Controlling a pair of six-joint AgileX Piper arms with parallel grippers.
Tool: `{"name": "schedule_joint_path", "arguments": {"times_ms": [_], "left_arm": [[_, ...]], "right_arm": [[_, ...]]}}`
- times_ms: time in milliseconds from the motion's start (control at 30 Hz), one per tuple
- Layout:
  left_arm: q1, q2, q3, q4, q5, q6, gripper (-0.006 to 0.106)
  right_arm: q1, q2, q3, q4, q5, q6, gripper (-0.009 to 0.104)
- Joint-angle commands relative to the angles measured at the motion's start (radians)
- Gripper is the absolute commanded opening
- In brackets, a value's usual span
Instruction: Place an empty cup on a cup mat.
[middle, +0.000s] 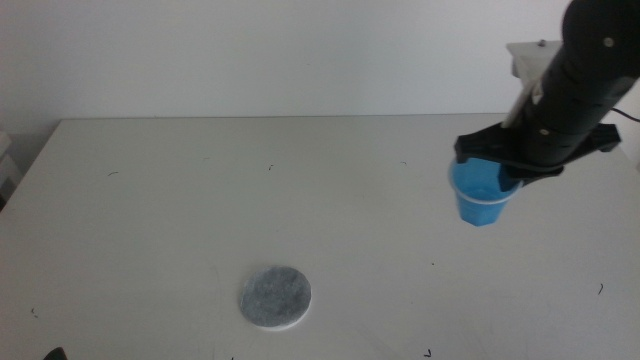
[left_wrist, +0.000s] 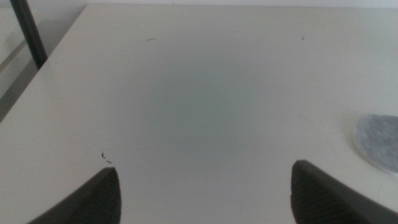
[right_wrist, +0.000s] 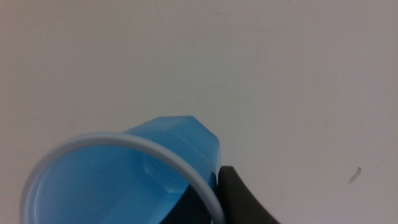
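Observation:
I need to set the blue cup down upright in the middle of the grey cup mat (middle: 279, 303) with my right gripper.
The blue cup (middle: 482, 196) hangs upright above the table at the right, held at its rim by my right gripper (middle: 492, 172), which is shut on it. In the right wrist view the cup (right_wrist: 130, 180) shows its pale rim and empty blue inside, with one dark finger (right_wrist: 239, 199) against its wall. The grey cup mat (middle: 276, 297) lies flat near the table's front, left of centre, far from the cup. My left gripper (left_wrist: 202, 186) is open and empty, low at the front left; the mat's edge (left_wrist: 378, 142) shows beside it.
The white table (middle: 200, 200) carries only small dark specks. Its left edge and a dark post (left_wrist: 28, 31) show in the left wrist view. A white block (middle: 530, 55) is mounted on the right arm.

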Motion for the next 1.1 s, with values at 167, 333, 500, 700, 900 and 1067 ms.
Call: {"name": "schedule_joint_path", "arguments": {"times_ms": [167,333,500,700,900,1067], "left_arm": [[0.001,-0.006,-0.006,0.000,-0.068,-0.011,0.105],[0.001,-0.006,-0.006,0.000,-0.068,-0.011,0.105],[0.001,-0.006,-0.006,0.000,-0.068,-0.011,0.105],[0.001,-0.006,-0.006,0.000,-0.068,-0.011,0.105],[0.001,-0.006,-0.006,0.000,-0.068,-0.011,0.105],[0.001,-0.006,-0.006,0.000,-0.068,-0.011,0.105]], "right_arm": [[0.206,0.132,-0.235,-0.037,0.018,0.067,-0.001],[0.296,0.257,-0.362,-0.037,0.030,0.067,-0.001],[0.356,0.354,-0.445,-0.017,0.026,0.067,-0.001],[0.398,0.415,-0.464,0.013,-0.006,0.066,-0.001],[0.446,0.425,-0.464,0.008,-0.052,0.066,-0.001],[0.464,0.445,-0.464,0.007,-0.073,0.066,-0.001]]}}
